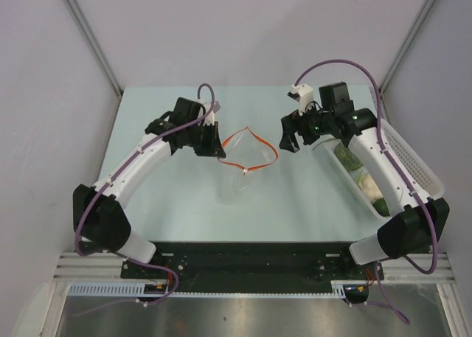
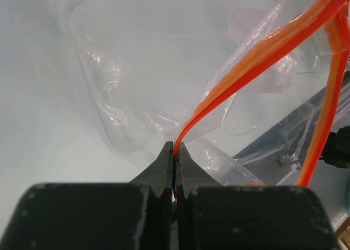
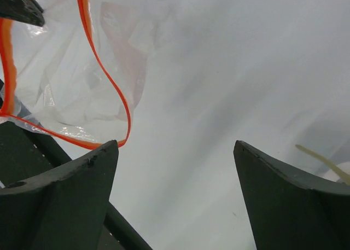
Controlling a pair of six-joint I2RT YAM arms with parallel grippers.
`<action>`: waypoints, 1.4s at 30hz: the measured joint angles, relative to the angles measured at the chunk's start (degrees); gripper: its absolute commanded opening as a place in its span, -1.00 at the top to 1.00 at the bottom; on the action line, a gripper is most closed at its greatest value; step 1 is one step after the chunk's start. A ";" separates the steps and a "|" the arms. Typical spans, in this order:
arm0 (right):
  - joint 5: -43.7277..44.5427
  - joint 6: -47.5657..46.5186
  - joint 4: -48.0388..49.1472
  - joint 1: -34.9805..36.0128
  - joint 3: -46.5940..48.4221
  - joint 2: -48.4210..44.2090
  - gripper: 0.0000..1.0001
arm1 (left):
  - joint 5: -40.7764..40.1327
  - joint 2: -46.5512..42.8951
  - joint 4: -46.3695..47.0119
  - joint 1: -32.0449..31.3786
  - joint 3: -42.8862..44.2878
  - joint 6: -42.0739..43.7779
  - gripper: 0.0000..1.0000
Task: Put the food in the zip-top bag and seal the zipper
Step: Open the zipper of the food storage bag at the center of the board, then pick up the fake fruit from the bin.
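Observation:
The green melon's pale stem (image 1: 330,139) (image 3: 343,175) sticks out over the basket's edge, and my right gripper needs to go there next and close on it.
The clear zip-top bag (image 1: 242,176) lies mid-table with its mouth held open in a loop. My left gripper (image 1: 220,150) is shut on the left end of the orange-red zipper (image 1: 254,139). In the left wrist view the strip (image 2: 262,53) runs up from the shut gripper (image 2: 175,149) over the crinkly bag (image 2: 147,69). My right gripper (image 1: 289,141) stands open just right of the bag's mouth, with nothing between its fingers (image 3: 176,146); the zipper (image 3: 106,75) and bag (image 3: 65,69) sit to its left. The food (image 1: 363,178), green and pale pieces, lies in the basket under my right arm.
A long white perforated basket (image 1: 417,160) runs along the table's right side, partly covered by the right arm. Grey walls close in the table at the back and both sides. The left gripper's dark fingertip (image 3: 16,6) shows at the top left of the right wrist view.

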 measured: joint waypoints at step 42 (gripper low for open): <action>16.72 -49.75 -16.50 -14.93 16.09 25.29 0.12 | 0.76 3.52 1.57 -2.99 2.05 -2.01 1.00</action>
